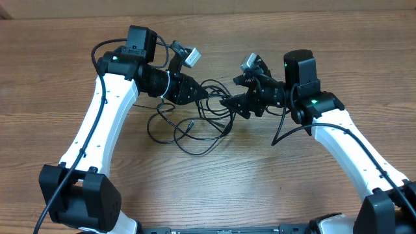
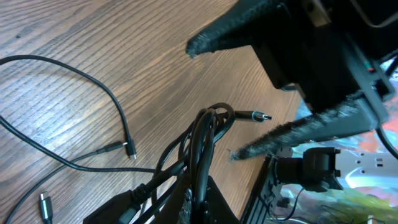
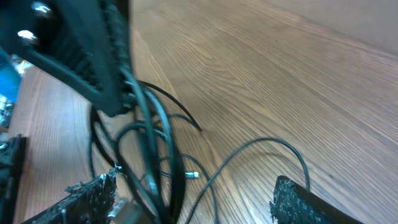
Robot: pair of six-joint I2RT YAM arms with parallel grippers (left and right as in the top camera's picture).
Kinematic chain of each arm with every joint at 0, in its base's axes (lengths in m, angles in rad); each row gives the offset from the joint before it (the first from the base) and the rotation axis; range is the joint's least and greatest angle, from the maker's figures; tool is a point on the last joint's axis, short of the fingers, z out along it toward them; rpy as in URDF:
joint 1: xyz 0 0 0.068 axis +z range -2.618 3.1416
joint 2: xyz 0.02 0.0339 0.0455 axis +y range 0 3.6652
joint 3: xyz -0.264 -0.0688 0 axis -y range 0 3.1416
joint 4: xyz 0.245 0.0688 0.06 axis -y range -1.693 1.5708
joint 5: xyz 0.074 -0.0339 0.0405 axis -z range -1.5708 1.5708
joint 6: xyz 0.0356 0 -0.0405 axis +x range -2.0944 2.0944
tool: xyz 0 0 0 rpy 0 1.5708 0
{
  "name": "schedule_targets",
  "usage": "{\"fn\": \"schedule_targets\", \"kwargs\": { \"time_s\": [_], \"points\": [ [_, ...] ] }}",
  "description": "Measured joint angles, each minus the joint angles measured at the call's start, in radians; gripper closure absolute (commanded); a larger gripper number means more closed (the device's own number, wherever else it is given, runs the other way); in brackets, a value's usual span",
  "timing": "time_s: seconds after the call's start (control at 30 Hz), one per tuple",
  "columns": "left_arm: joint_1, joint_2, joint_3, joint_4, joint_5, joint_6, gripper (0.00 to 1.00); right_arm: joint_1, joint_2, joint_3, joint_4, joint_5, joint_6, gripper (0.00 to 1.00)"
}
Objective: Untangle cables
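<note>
My right gripper will pinch that plug end (image 2: 256,116), which sticks out past the cables in my left gripper, before my left gripper lets the cables go.
The cables (image 1: 195,127) are thin black cords lying in tangled loops on the wooden table between the two arms. My left gripper (image 1: 203,93) is shut on a bunch of the cords (image 2: 202,143) and holds them up off the wood. In the left wrist view one plug end (image 2: 260,117) sticks out past the bunch, and another plug end (image 2: 129,149) lies on the table. My right gripper (image 1: 233,92) is open just right of the left one. Its fingers (image 3: 93,190) straddle the hanging cords (image 3: 155,174) without touching them. A silvery tip (image 3: 194,175) lies below.
The table (image 1: 260,175) is bare brown wood. Loose cord loops (image 2: 68,68) spread toward the left arm's side. Both white arms (image 1: 97,123) reach in from the front edge, the right arm (image 1: 351,149) with its own thicker black wire.
</note>
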Motion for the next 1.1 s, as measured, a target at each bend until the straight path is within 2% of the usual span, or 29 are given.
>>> {"fn": "schedule_targets", "kwargs": {
  "time_s": [0.07, 0.17, 0.2, 0.27, 0.3, 0.33, 0.8, 0.9, 1.0, 1.1],
  "points": [
    [0.000, 0.000, 0.000, 0.000, 0.008, 0.002, 0.96, 0.000, 0.000, 0.000, -0.005, 0.017, 0.000, 0.22],
    [0.000, 0.000, 0.000, 0.000, 0.020, 0.003, 0.96, 0.000, 0.000, 0.000, -0.017, 0.034, 0.000, 0.42],
    [0.000, 0.000, 0.000, 0.000, 0.021, 0.003, 0.96, 0.001, 0.000, 0.000, -0.018, 0.039, -0.009, 0.53],
    [0.000, 0.000, 0.000, 0.002, 0.025, 0.003, 0.96, 0.003, 0.000, 0.000, -0.026, 0.042, 0.003, 0.83],
    [0.000, 0.000, 0.000, 0.004, 0.026, 0.003, 0.96, 0.005, 0.000, 0.000, -0.029, 0.041, -0.002, 0.93],
    [0.000, 0.000, 0.000, 0.004, 0.028, 0.003, 0.96, 0.006, 0.000, 0.000, -0.030, 0.042, -0.002, 0.96],
    [0.001, 0.000, 0.000, 0.003, 0.027, 0.003, 0.94, 0.011, 0.000, 0.000, -0.041, 0.023, -0.003, 0.96],
    [0.001, 0.000, 0.000, 0.004, 0.026, 0.003, 0.90, 0.011, 0.000, 0.000, -0.041, 0.002, -0.003, 0.96],
    [0.001, 0.000, 0.000, 0.004, 0.006, 0.004, 0.77, 0.011, 0.000, 0.000, -0.049, -0.026, -0.003, 0.96],
    [0.001, 0.000, 0.000, 0.006, -0.016, 0.006, 0.75, 0.011, 0.000, 0.000, -0.060, -0.072, -0.003, 0.96]
  ]
}}
